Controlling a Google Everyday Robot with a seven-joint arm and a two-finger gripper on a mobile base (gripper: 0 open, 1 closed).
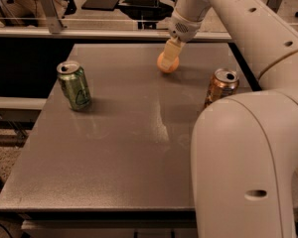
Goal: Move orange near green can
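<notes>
My gripper is to put the orange down next. It will release it on the grey table [110, 88] just beside the green can, toward the copper-orange can.
The orange [167, 65] is held in my gripper over the grey table [129, 148] at the far middle. My gripper [170, 53] hangs from the white arm right over it, its tip at the top of the fruit and hiding part of it. The green can [74, 86] stands upright near the table's left edge, well left of the orange and a little nearer the front.
A copper-orange can [221, 86] stands upright at the right, close to my arm's large white body [243, 167], which hides the table's right front. Desks and chairs lie beyond the far edge.
</notes>
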